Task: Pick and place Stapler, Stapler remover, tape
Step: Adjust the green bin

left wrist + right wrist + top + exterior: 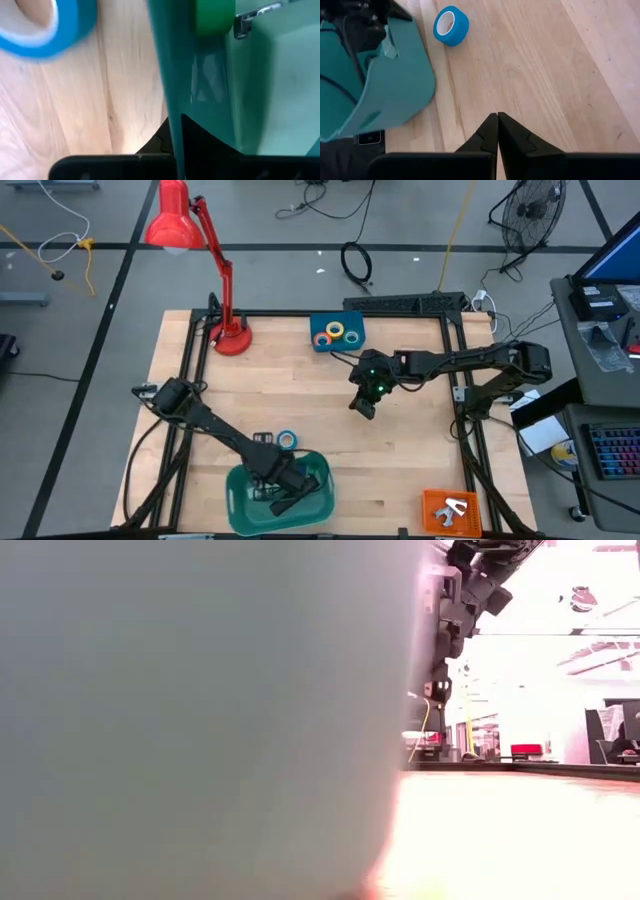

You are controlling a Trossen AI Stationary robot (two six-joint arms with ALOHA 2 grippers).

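Observation:
My left gripper has the teal bin. It will let go of it at the near edge point(234, 497) beside the black rails on the lamp's side.
A teal bin point(245, 505) stands at the table's near edge, and its wall also shows in the left wrist view point(167, 75). My left gripper point(280, 485) is at the bin's far wall, shut on it. A green item with a metal part point(215, 15) lies inside the bin. A blue tape roll point(287, 440) lies flat on the table just beyond the bin. Yellow, green and orange rolls sit in a blue tray point(337, 333) at the far edge. My right gripper point(362, 408) hovers shut and empty over the table's middle. I cannot make out the black stapler. My left gripper holds the bin's far wall near its rim point(172, 125), one finger inside the bin point(205, 145) and one outside. The fingers come from above, pointing down. In the right wrist view the bin point(395, 85) looks tipped; whether it is lifted I cannot tell.
A red desk lamp point(215, 280) stands at the far left corner. An orange tray point(450, 510) with a pale metal item sits at the near right corner. Bare wood lies between the bin, the blue tray and the orange tray.

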